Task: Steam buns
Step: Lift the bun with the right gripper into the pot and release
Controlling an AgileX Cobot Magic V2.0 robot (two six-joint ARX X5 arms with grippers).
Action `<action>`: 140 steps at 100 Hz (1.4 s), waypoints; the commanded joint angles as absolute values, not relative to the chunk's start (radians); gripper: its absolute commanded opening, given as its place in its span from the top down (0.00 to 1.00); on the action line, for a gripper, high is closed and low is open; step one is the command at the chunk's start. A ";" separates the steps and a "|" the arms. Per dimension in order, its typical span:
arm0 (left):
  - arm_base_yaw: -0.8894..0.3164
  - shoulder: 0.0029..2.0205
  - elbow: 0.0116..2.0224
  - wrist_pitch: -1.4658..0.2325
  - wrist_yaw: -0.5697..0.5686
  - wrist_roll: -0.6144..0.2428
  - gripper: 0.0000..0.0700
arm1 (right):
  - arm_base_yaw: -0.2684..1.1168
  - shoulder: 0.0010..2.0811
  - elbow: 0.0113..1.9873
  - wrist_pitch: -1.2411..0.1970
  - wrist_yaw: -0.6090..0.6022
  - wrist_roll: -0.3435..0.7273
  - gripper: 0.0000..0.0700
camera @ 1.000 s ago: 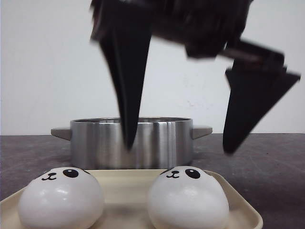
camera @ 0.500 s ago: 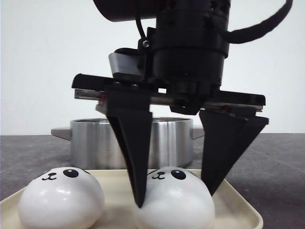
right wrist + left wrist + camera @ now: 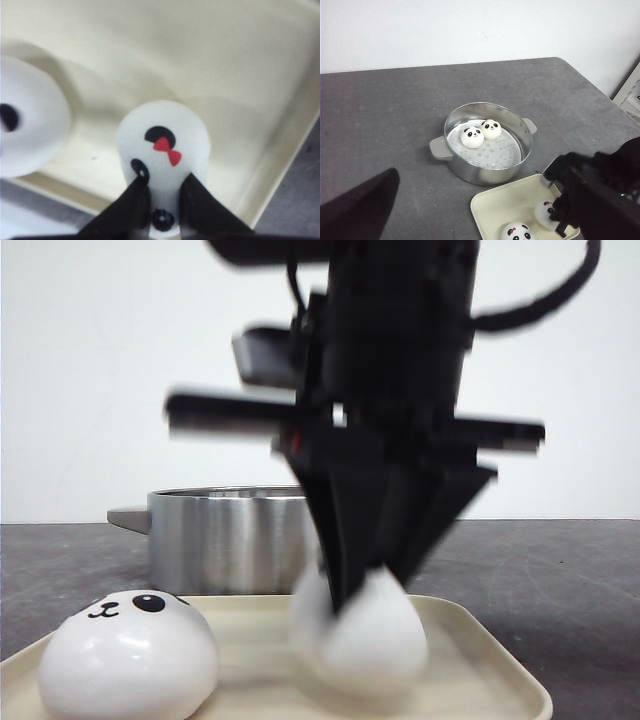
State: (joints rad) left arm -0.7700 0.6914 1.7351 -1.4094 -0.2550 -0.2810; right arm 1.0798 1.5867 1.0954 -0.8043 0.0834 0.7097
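My right gripper is holding the white panda bun. It will let go of it inside the steel steamer pot (image 3: 336,504), close to the pot's side. The bun is still over the cream tray.
My right gripper (image 3: 365,575) is shut on a white panda bun (image 3: 362,640), squeezing it over the cream tray (image 3: 495,665). In the right wrist view the black fingers (image 3: 132,205) pinch the same bun (image 3: 162,142) just below its red bow. A second bun (image 3: 130,658) rests on the tray's left side. Two more buns (image 3: 472,137) (image 3: 491,129) lie inside the steel steamer pot (image 3: 517,162). Both dark fingers of my left gripper show, wide apart at either side, high above the table with nothing held.
The pot (image 3: 215,540) stands just behind the tray, with side handles (image 3: 127,518). The black right arm (image 3: 605,195) hangs over the tray's right part. Grey tabletop (image 3: 385,115) surrounds the pot, and a white wall lies beyond.
The right gripper came down over the tray's right bun and closed on it. The bun is now squashed narrow between the fingers and blurred with motion. The left bun has not moved.
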 commanded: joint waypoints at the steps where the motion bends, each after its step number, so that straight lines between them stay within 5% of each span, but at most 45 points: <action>1: -0.777 0.694 1.754 -1.395 -0.254 -0.278 0.00 | 1.100 1.522 1.150 -0.796 0.105 0.676 1.00; 14: -0.777 0.694 1.754 -1.375 -0.255 -0.278 0.00 | 1.106 1.406 1.235 -0.797 0.152 0.620 1.00; 27: -0.777 0.694 1.754 -1.329 -0.255 -0.277 0.00 | 1.086 1.364 1.367 -0.801 0.190 0.413 1.00; 49: -0.777 0.699 1.754 -1.234 -0.255 -0.244 0.00 | 0.885 1.437 1.581 -0.825 0.170 0.221 1.00; 80: -0.777 0.701 1.754 -1.214 -0.255 -0.244 0.00 | 0.658 1.714 1.671 -0.809 -0.113 0.216 1.00; 140: -0.777 0.701 1.754 -1.302 -0.254 -0.275 0.00 | 0.636 2.026 1.671 -0.871 -0.125 0.179 1.00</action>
State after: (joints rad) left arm -0.7700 0.6918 1.7351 -1.2991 -0.2558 -0.2581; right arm 0.6334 1.9999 1.6455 -0.8730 -0.1280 0.1875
